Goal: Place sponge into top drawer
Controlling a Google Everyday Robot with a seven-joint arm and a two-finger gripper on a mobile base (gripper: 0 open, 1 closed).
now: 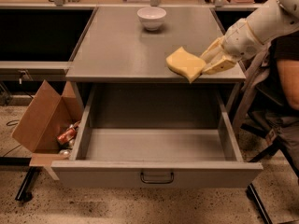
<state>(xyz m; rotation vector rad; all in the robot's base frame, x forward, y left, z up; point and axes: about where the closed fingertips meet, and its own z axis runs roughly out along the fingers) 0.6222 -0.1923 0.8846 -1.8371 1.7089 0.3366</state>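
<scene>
Next, I release the pale yellow sponge near the middle of the top drawer's bare bottom [169, 135], behind the dark handle.
The pale yellow sponge [185, 64] is held in the air just above the front edge of the grey counter [117, 50], right of centre. My gripper [205, 65] comes in from the right on a white arm and is shut on the sponge's right end. The top drawer [156, 146] is pulled wide open below, its inside bare, with a small dark handle [157, 177] on its front panel. The sponge hangs over the front right part of the counter top.
A white bowl [152, 17] stands at the back of the counter. An open brown cardboard box [44, 120] with cans in it sits on the floor left of the drawer. A chair and a person's arm [287, 78] are at the right.
</scene>
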